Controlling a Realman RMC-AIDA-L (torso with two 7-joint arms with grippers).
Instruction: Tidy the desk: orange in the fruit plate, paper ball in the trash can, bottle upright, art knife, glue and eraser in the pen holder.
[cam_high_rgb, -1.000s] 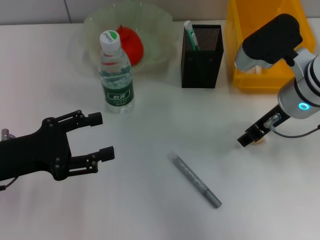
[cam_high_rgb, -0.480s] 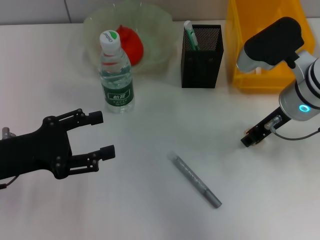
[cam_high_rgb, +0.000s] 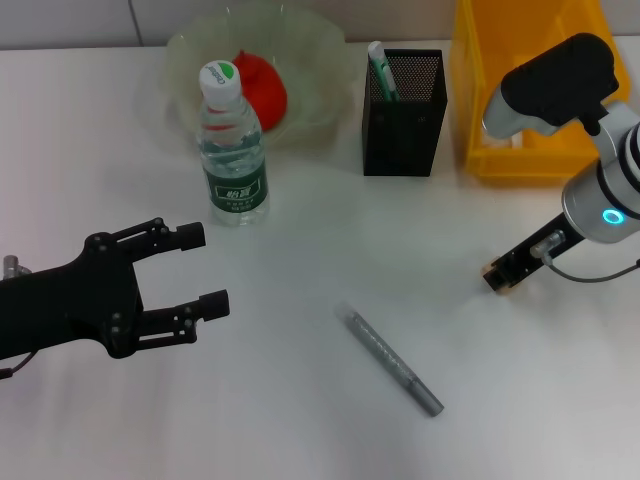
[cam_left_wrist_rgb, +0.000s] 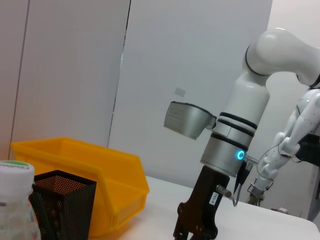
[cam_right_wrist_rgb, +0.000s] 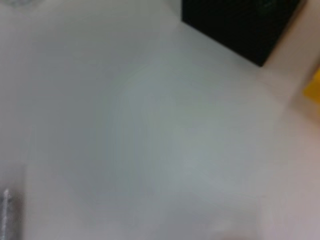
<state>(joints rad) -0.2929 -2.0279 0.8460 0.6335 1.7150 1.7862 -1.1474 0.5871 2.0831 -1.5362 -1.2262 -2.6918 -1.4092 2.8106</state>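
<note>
Next, my right gripper releases the eraser in the black mesh pen holder (cam_high_rgb: 412, 77), next to the green-white art knife.
The orange (cam_high_rgb: 262, 85) lies in the translucent fruit plate (cam_high_rgb: 320, 60) at the back. The bottle (cam_high_rgb: 232, 150) stands upright in front of it. The black mesh pen holder (cam_high_rgb: 403, 98) holds the green-white art knife (cam_high_rgb: 378, 68). The grey glue (cam_high_rgb: 393, 362) lies flat on the table at front centre. My right gripper (cam_high_rgb: 498, 274) hangs just above the table, right of the glue, shut on a small tan eraser (cam_high_rgb: 489, 271). It also shows in the left wrist view (cam_left_wrist_rgb: 195, 232). My left gripper (cam_high_rgb: 203, 270) is open and empty at front left. The paper ball shows partly in the yellow bin.
A yellow bin (cam_high_rgb: 530, 90) stands at the back right beside the pen holder, partly behind my right arm (cam_high_rgb: 600, 170). In the right wrist view the pen holder (cam_right_wrist_rgb: 240, 20) and the glue's end show on the white table.
My right gripper has closed further on the eraser. The left arm has not moved.
</note>
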